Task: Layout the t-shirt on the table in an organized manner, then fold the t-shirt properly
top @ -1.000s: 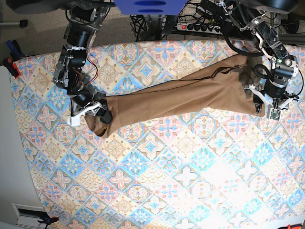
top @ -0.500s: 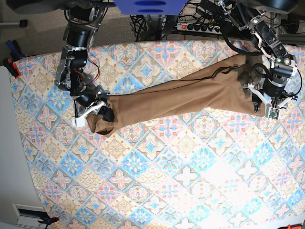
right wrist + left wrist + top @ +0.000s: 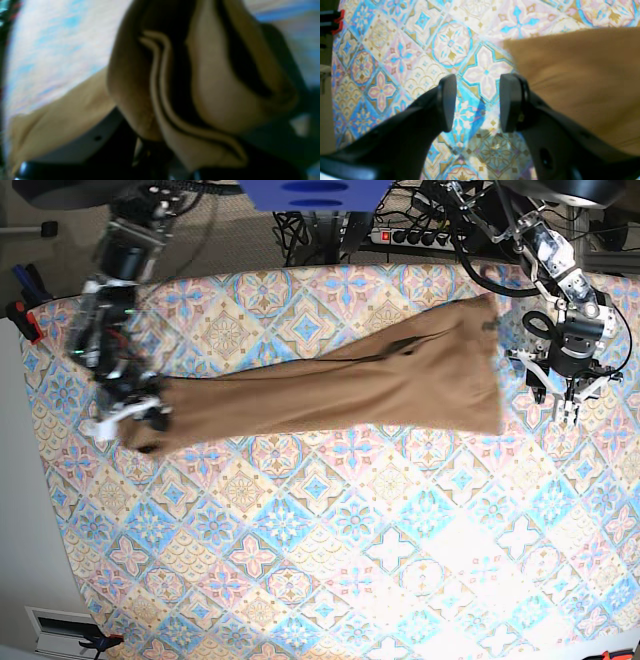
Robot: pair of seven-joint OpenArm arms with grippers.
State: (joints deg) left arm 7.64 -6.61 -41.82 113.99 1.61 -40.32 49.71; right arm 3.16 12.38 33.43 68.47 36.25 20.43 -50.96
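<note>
Next, my right gripper lets go of the bunched end of the t-shirt in the air, close to the far edge of the t-shirt's middle.
The tan-brown t-shirt (image 3: pixel 340 385) lies stretched in a long band across the far half of the table (image 3: pixel 330 560). My right gripper (image 3: pixel 138 423), at the base view's left, is shut on the shirt's bunched left end. In the right wrist view folded fabric with a hem (image 3: pixel 217 100) fills much of the frame, and dark parts of the fingers show along the bottom edge. My left gripper (image 3: pixel 566 392) stands open just right of the shirt's wide edge and is not touching it. In the left wrist view its fingers (image 3: pixel 447 102) stand apart over bare tablecloth (image 3: pixel 395 57), with the t-shirt (image 3: pixel 582 82) beside the right finger.
A power strip with cables (image 3: pixel 420 235) and a blue plate (image 3: pixel 310 192) lie beyond the table's far edge. Red-handled clamps (image 3: pixel 25 320) sit off the left edge, and another clamp (image 3: pixel 335 21) shows in the left wrist view. A pale floor strip (image 3: pixel 25 530) runs along the left.
My right gripper has shut on the shirt's end and pulled it left in the base view. The whole shirt slid left, and its wide edge came away from the open left gripper.
</note>
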